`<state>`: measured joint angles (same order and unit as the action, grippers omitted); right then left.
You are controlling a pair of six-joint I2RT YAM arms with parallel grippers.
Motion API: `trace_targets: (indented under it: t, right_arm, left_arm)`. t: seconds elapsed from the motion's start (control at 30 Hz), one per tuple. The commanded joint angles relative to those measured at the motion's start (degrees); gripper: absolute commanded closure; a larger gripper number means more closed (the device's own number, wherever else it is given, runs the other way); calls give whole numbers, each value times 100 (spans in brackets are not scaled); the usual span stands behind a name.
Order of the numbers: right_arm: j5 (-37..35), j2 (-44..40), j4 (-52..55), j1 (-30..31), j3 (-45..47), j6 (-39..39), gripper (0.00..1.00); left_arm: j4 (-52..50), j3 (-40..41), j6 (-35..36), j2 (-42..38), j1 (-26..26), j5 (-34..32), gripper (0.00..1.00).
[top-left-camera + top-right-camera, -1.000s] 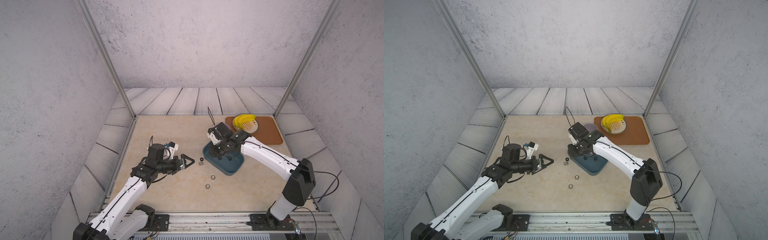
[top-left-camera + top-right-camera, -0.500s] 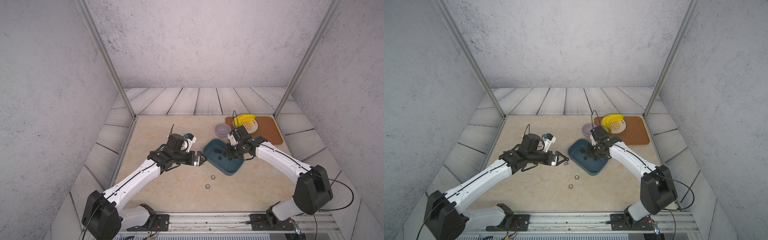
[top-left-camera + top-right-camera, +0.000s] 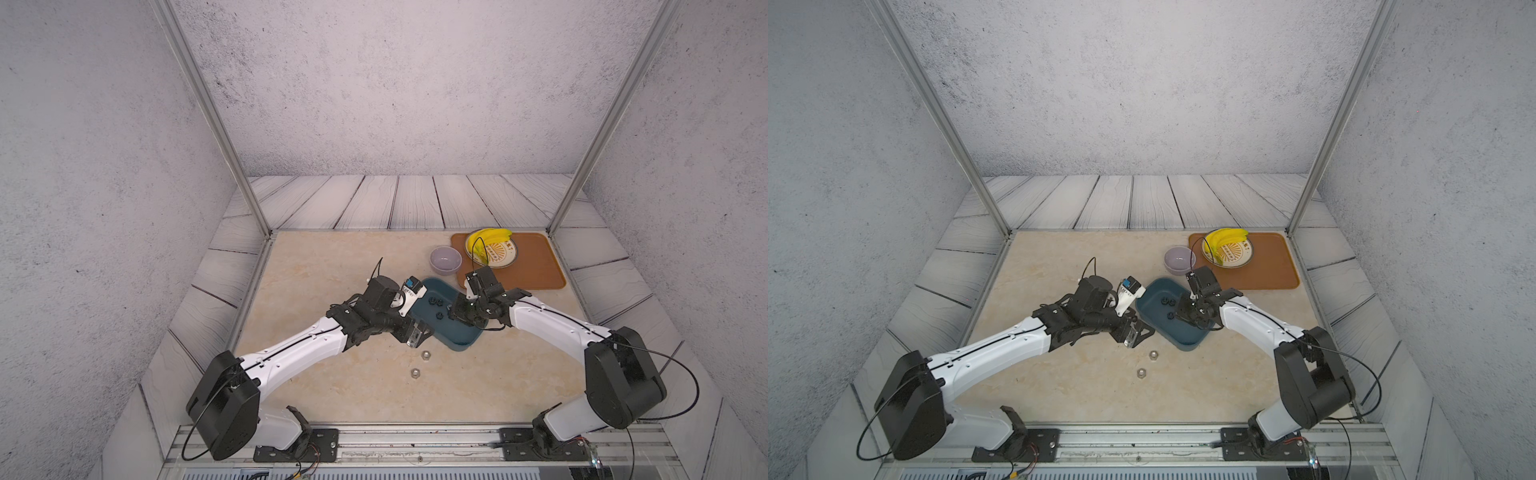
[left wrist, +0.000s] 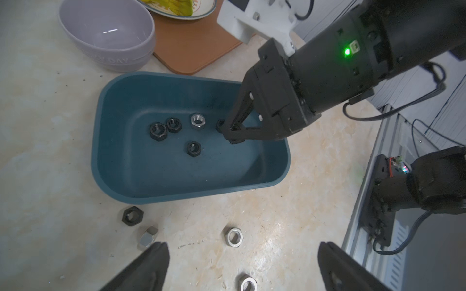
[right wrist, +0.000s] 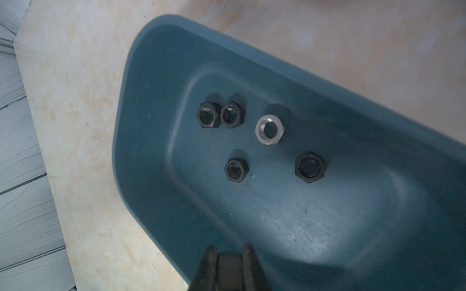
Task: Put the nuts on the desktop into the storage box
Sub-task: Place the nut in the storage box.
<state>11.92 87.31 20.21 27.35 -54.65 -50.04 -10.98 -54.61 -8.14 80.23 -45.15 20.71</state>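
Note:
I need to lower the black nut, now still held high above the bottom of the box, before I release it from my right gripper just in front of the silvery nut (image 3: pixel 448 316) (image 5: pixel 259 173) in the teal storage box.
The teal storage box (image 3: pixel 461 343) (image 3: pixel 1187 345) (image 4: pixel 176 196) (image 5: pixel 151 75) lies on the beige desktop (image 3: pixel 332 270) and holds several nuts, four black and one silvery (image 5: pixel 269 129). My right gripper (image 3: pixel 455 314) (image 3: pixel 1177 316) (image 4: pixel 234 134) (image 5: pixel 230 248) hangs above the bottom of the box, shut on a black nut. My left gripper (image 3: pixel 419 336) (image 3: pixel 1138 336) (image 4: pixel 242 248) is open just off the box's near-left corner. In its wrist view, below and beside it on the desktop lie a black nut (image 4: pixel 132 215) and three silvery nuts (image 4: pixel 233 236). Both top views show two of those silvery nuts (image 3: pixel 425 354) (image 3: pixel 1141 372).
A lilac bowl (image 3: pixel 445 259) (image 4: pixel 108 35) stands just behind the box. To its right lies an orange-brown tray (image 3: pixel 532 266) carrying a plate with bananas (image 3: pixel 490 249). Both arms nearly meet over the box. The metal rail (image 3: pixel 415 444) runs along the front edge.
My left arm has swung right, bringing its open gripper from the left of the desktop to the box's corner. My right gripper has shifted from the box's left side to over its right part.

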Motion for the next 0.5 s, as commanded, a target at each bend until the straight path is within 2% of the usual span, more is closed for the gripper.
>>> trace_targets:
  t: [0.0, 0.27, 0.47]
  right_arm:
    - [-187, 171, -548, -17, 111, -529, 94]
    - [-505, 673, -1030, -13, 228, -1277, 93]
    - [-631, 1105, -1282, -9, 188, -1511, 93]
  left_arm:
    - [-102, -148, 634, 240, -71, -263, 2]
    - [-136, -172, 727, 520, -146, -365, 2]
    - [-161, -179, 723, 561, -169, -418, 2]
